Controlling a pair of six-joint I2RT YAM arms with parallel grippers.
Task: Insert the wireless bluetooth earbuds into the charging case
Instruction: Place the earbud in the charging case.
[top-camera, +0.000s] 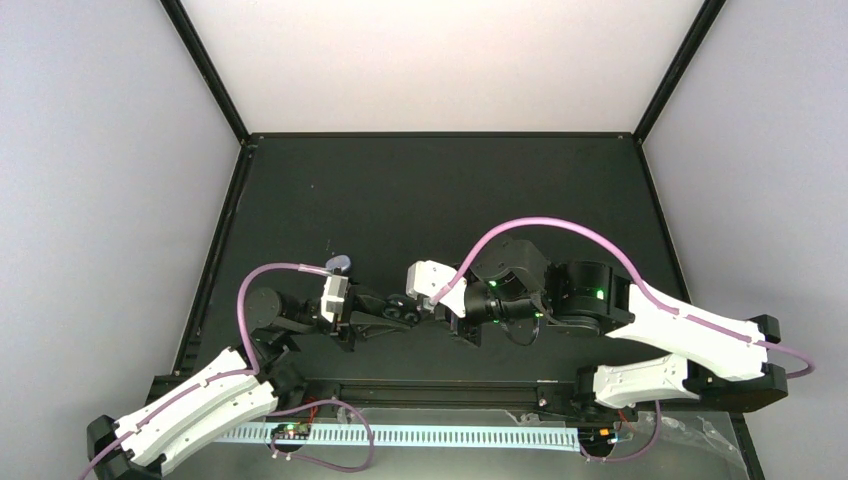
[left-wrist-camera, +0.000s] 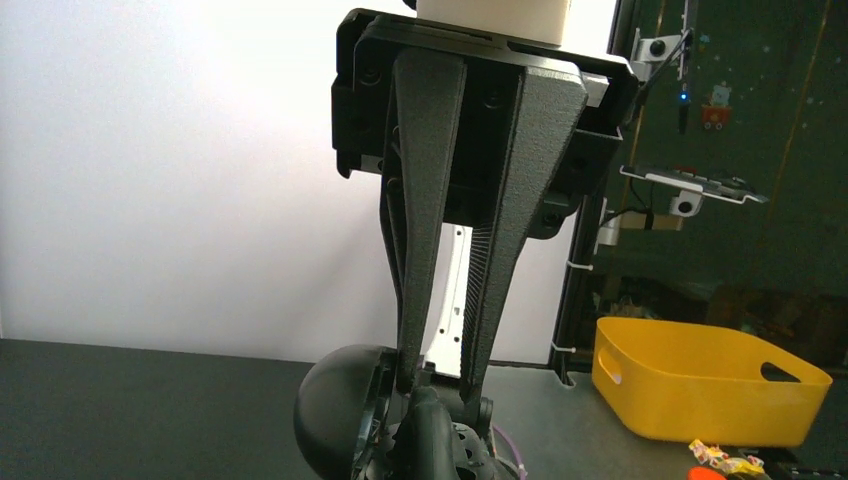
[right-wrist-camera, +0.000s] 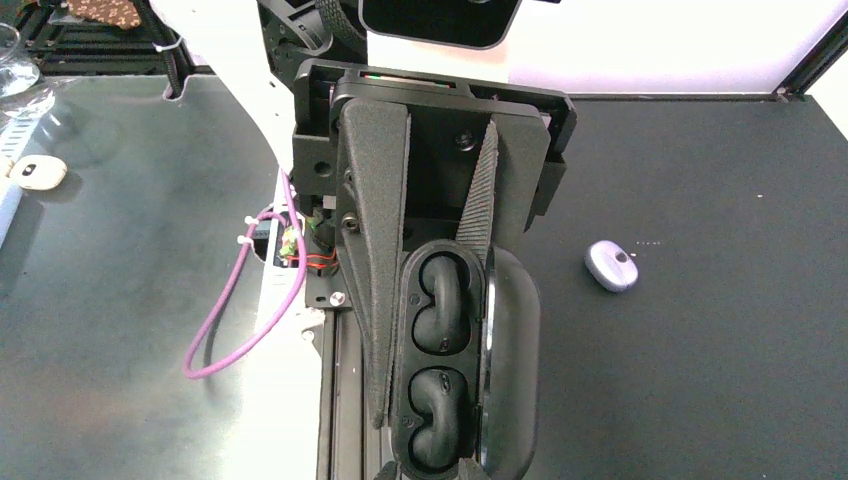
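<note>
The robot's left gripper needs to release the black charging case on the bare mat (top-camera: 425, 231) just beyond the right gripper.
The open black charging case (right-wrist-camera: 455, 300) is held at its base by my left gripper (right-wrist-camera: 430, 345), jaws shut on it, with the lid (right-wrist-camera: 512, 360) swung out to the right. Two black earbuds lie in its wells, the upper earbud (right-wrist-camera: 440, 300) and the lower earbud (right-wrist-camera: 432, 415). My right gripper (left-wrist-camera: 437, 392) comes in at the case's near end, jaws shut with the lower black bud (left-wrist-camera: 430, 425) between its tips, beside the domed lid (left-wrist-camera: 330, 415). In the top view the left gripper (top-camera: 398, 310) and right gripper (top-camera: 440, 312) meet mid-table. A closed lilac charging case (right-wrist-camera: 612, 266) lies loose on the mat.
The lilac case (top-camera: 340, 263) rests just behind the left wrist. A cream oval piece (right-wrist-camera: 38, 173) lies on the grey surface off the mat. A yellow bin (left-wrist-camera: 700, 385) and candy wrappers (left-wrist-camera: 722, 458) sit beyond the table frame. White walls close in the black mat (top-camera: 440, 190).
</note>
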